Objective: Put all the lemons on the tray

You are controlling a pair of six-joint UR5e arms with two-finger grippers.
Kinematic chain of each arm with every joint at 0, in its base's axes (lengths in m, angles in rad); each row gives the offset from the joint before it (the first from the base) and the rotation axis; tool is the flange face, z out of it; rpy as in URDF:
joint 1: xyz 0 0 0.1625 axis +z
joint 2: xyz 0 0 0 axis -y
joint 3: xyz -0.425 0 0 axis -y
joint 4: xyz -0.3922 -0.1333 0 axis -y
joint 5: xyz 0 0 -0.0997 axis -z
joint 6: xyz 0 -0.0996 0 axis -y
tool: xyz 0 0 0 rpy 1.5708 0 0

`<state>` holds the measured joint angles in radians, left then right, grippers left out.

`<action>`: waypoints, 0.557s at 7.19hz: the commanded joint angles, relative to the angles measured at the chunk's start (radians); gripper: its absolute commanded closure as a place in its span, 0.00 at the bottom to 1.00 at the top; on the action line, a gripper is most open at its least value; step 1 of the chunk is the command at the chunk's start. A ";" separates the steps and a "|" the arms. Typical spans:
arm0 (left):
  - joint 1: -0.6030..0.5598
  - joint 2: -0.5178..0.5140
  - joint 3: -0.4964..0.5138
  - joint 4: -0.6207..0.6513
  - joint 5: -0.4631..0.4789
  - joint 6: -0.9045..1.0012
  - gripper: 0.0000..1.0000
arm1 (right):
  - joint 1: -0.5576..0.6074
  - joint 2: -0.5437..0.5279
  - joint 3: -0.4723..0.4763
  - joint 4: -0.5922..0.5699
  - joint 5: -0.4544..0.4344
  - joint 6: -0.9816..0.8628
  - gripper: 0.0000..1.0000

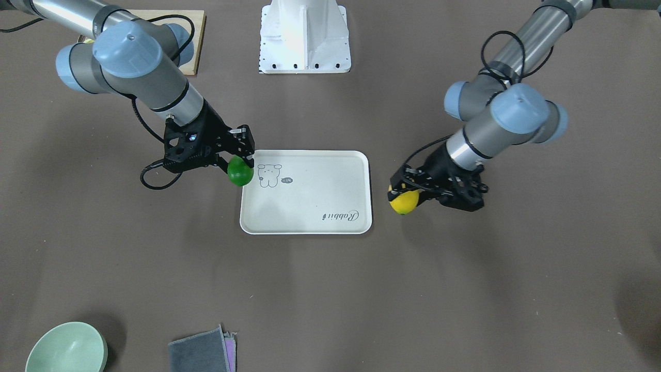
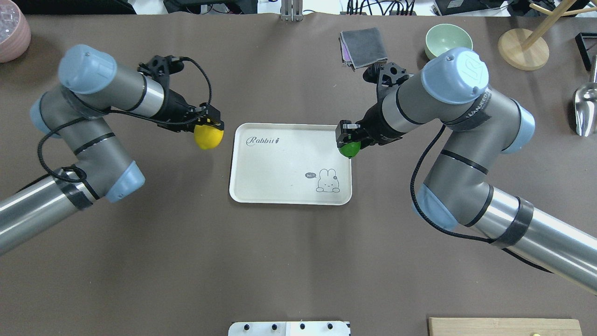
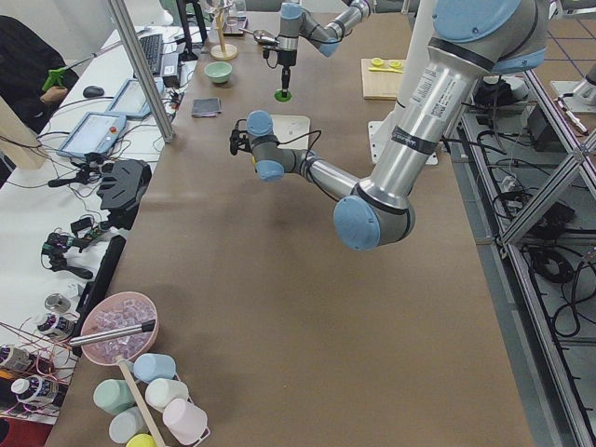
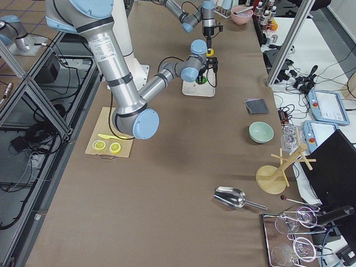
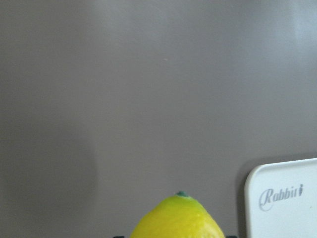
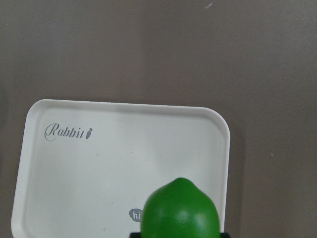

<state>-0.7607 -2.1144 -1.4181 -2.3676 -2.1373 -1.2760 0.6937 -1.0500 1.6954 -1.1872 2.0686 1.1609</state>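
My left gripper is going to let go of the yellow lemon on the cream-white tray (image 1: pixel 329 184) (image 5: pixel 299 230) beside the Rabbit lettering, toward my base.
The cream-white tray (image 2: pixel 280 163) lies at the table's middle, also in the front view (image 1: pixel 310 201) and the right wrist view (image 6: pixel 99 163). My left gripper (image 2: pixel 208 132) is shut on the yellow lemon (image 2: pixel 208 137) and holds it above the table just left of the tray; it shows in the front view (image 1: pixel 405 200) and left wrist view (image 5: pixel 177 218). My right gripper (image 2: pixel 347 142) is shut on the green lemon (image 2: pixel 349 149) and holds it over the tray's right edge; it shows in the front view (image 1: pixel 240 171) and right wrist view (image 6: pixel 180 210).
A folded grey cloth (image 2: pixel 364 46) and a pale green bowl (image 2: pixel 447 39) lie at the far side. A wooden cutting board (image 2: pixel 503 326) with lemon slices (image 4: pixel 107 146) is near the base. A wooden stand (image 2: pixel 522 49) and metal scoop (image 2: pixel 585 109) are far right.
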 commanded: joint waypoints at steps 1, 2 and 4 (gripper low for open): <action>0.058 -0.079 -0.005 0.065 0.056 -0.074 1.00 | -0.023 0.069 -0.109 -0.002 -0.045 -0.004 1.00; 0.082 -0.090 -0.008 0.067 0.086 -0.089 1.00 | -0.029 0.094 -0.156 0.000 -0.064 -0.004 1.00; 0.106 -0.101 -0.008 0.068 0.111 -0.097 1.00 | -0.056 0.102 -0.183 -0.002 -0.082 -0.004 1.00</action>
<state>-0.6684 -2.2070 -1.4259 -2.3026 -2.0422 -1.3654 0.6527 -0.9575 1.5324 -1.1875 1.9984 1.1568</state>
